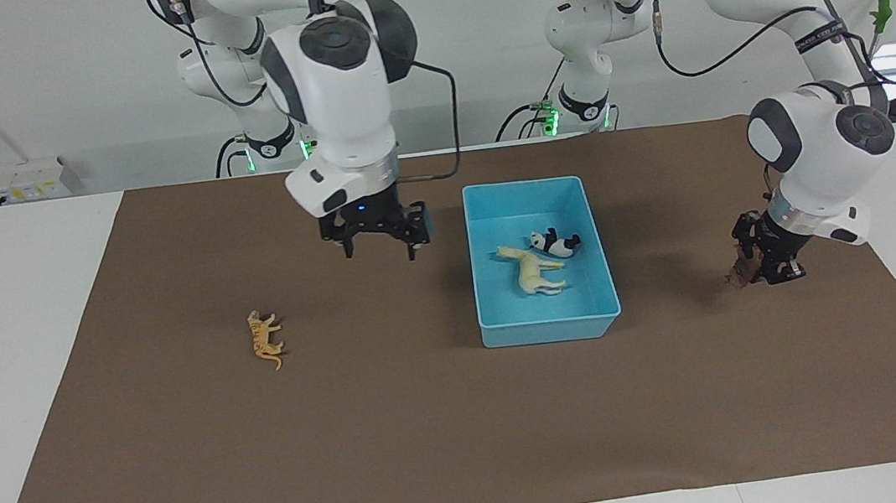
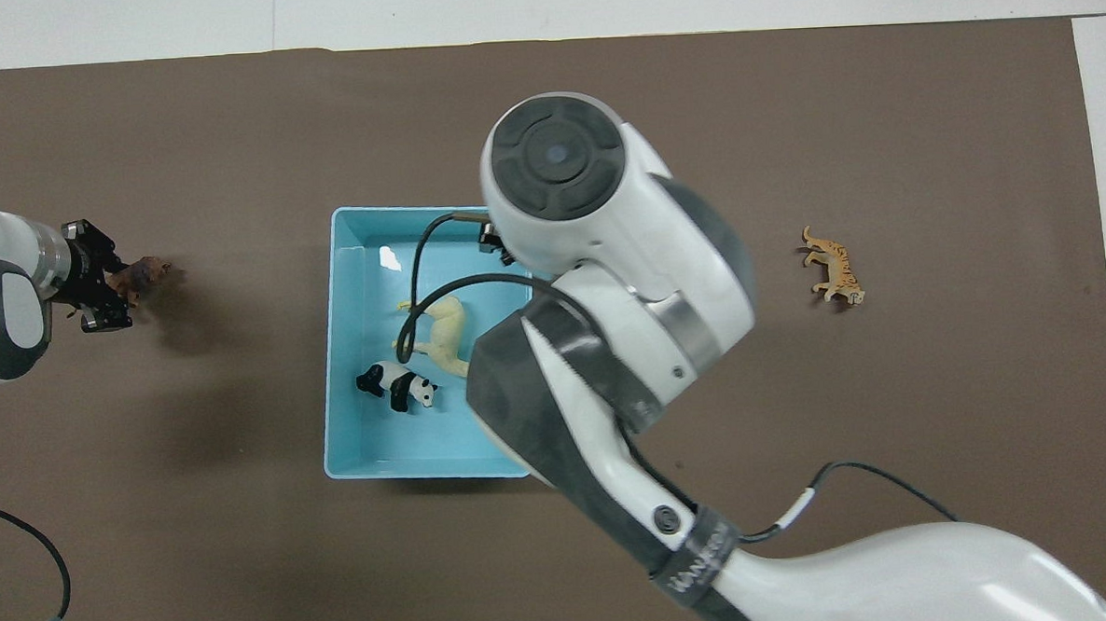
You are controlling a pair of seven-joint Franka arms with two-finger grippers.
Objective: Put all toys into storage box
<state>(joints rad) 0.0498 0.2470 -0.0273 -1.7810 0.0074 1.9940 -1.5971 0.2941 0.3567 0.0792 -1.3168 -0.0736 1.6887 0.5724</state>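
My left gripper needs to let go of the brown lion in the storage box (image 2: pixel 410 326), against the cream-white horse near the panda.
The light blue storage box (image 1: pixel 549 327) (image 2: pixel 429 465) stands mid-table. In it lie two toys, the cream-white horse (image 1: pixel 533 273) (image 2: pixel 444 332) and the black-and-white panda (image 1: pixel 555 243) (image 2: pixel 396 385). The orange tiger (image 1: pixel 265 340) (image 2: pixel 833 266) lies on the mat toward the right arm's end. My right gripper (image 1: pixel 380 251) hangs open and holds nothing, over the mat between the tiger and the box; in the overhead view its own arm hides it. My left gripper (image 1: pixel 768 265) (image 2: pixel 104 288) is shut on the brown lion (image 1: pixel 741 275) (image 2: pixel 143 271), just above the mat toward the left arm's end.
A brown mat (image 1: pixel 436 438) covers most of the white table. The right arm's large wrist (image 2: pixel 596 215) overhangs the box's corner in the overhead view. A green-handled tool (image 1: pixel 880 8) stands off the table past the left arm.
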